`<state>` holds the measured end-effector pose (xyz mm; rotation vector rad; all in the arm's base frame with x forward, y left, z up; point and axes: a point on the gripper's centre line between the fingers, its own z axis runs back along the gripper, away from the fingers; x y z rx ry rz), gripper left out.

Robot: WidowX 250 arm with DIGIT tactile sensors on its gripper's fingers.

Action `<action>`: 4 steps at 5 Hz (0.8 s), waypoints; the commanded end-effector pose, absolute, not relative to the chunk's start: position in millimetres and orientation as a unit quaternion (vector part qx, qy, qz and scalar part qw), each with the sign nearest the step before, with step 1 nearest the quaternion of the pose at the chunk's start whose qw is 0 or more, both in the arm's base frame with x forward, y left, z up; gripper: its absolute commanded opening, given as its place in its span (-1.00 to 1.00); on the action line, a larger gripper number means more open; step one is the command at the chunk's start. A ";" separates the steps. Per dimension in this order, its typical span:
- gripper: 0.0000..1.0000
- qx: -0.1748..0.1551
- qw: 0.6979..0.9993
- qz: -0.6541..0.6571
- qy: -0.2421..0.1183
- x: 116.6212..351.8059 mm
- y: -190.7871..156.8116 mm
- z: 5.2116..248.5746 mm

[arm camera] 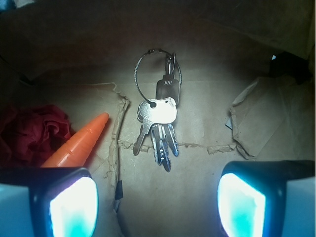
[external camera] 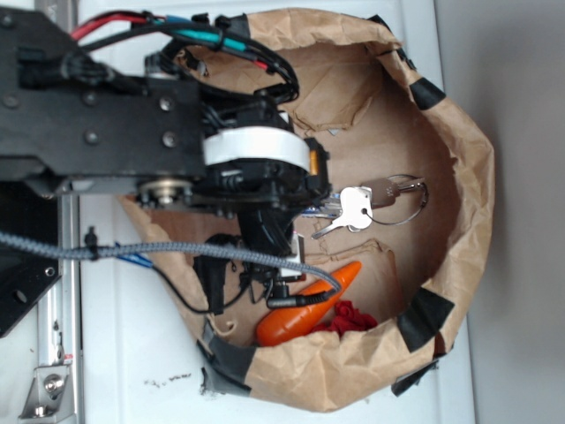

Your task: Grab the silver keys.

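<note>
My gripper needs to close on the far end of the wire ring (external camera: 423,186) (arm camera: 162,53), next to the small metal clip, to pick up the silver keys.
The silver keys (arm camera: 158,116) lie flat on the brown paper floor, fanned out from a thin wire ring (arm camera: 143,69). In the wrist view my gripper (arm camera: 157,200) is open, its two glowing pads (arm camera: 74,207) wide apart with only bare paper between them. The key tips sit just ahead of the gap, roughly centred. From the exterior view the keys (external camera: 357,209) rest inside the paper bag, right of my gripper (external camera: 291,231), which the black arm mostly hides.
The rolled-down brown paper bag (external camera: 459,203) rings everything with a raised rim and black tape patches. An orange carrot (arm camera: 79,140) and a crumpled red cloth (arm camera: 29,126) lie in front of the keys. Torn paper flaps (arm camera: 247,123) are at the back and front.
</note>
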<state>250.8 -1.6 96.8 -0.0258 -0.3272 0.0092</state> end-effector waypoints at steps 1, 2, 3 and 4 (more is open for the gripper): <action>1.00 -0.012 0.974 -0.049 -0.221 275.2 -12.9 88.7; 1.00 -0.039 0.971 -0.074 -0.226 280.2 -19.3 85.2; 1.00 -0.056 0.971 -0.086 -0.217 284.4 -27.6 84.4; 1.00 -0.051 0.971 -0.079 -0.221 290.8 -26.7 83.8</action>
